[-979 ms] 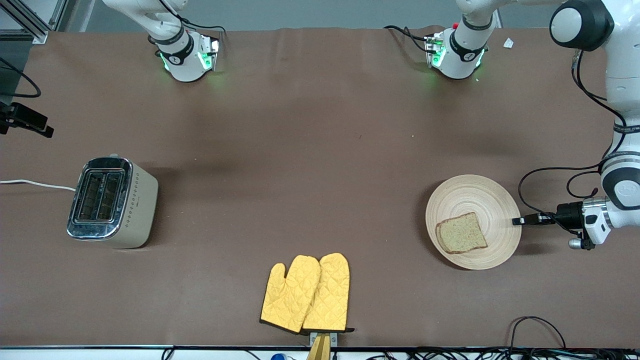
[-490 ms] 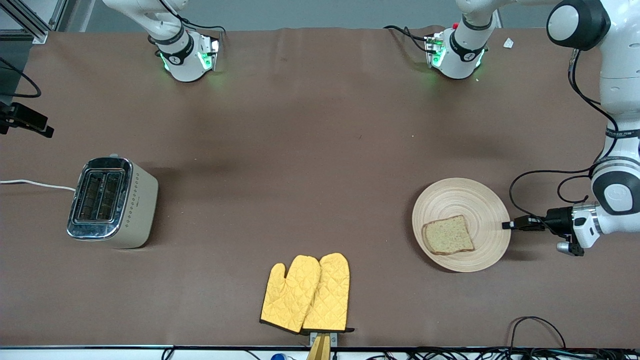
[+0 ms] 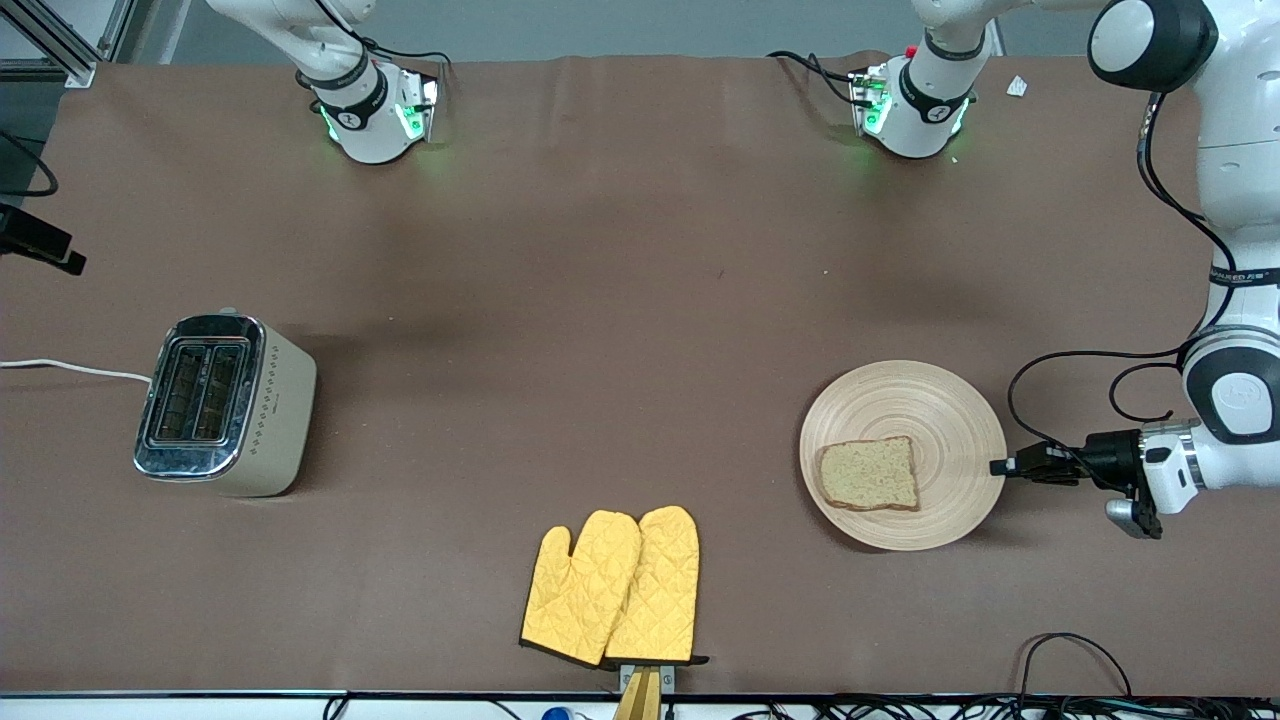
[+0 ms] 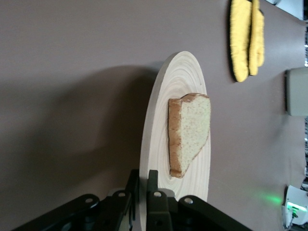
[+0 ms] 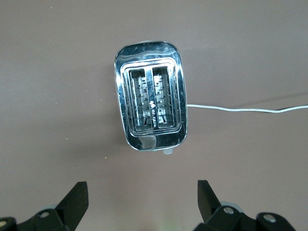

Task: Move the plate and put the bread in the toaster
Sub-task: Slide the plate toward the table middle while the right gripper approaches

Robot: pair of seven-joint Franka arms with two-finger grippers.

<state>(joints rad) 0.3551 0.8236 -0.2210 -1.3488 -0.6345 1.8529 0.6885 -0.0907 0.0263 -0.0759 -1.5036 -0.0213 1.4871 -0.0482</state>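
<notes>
Next, I let go of the plate with my left gripper on the bare table (image 3: 607,383) (image 4: 252,129) just past the fingertips of the yellow oven mitts.
The pale wooden plate (image 3: 903,400) is held up above the brown table toward the left arm's end, with the bread slice (image 3: 869,474) lying flat on it. My left gripper (image 3: 1000,467) is shut on the plate's rim; the left wrist view shows its jaws (image 4: 144,175) pinching the plate's edge (image 4: 185,82), one above and one below, with the bread (image 4: 190,132) just past them. The cream and chrome toaster (image 3: 225,405) stands at the right arm's end, slots up. My right gripper (image 5: 143,192) is open and empty, high over the toaster (image 5: 150,101).
A pair of yellow oven mitts (image 3: 615,585) lies near the table's front edge, between toaster and plate; it also shows in the left wrist view (image 4: 245,38). The toaster's white cord (image 3: 70,368) runs off the table's end.
My left gripper has carried the plate with the bread through the air toward the right arm's end of the table and a little nearer to the front camera. The toaster has not moved.
</notes>
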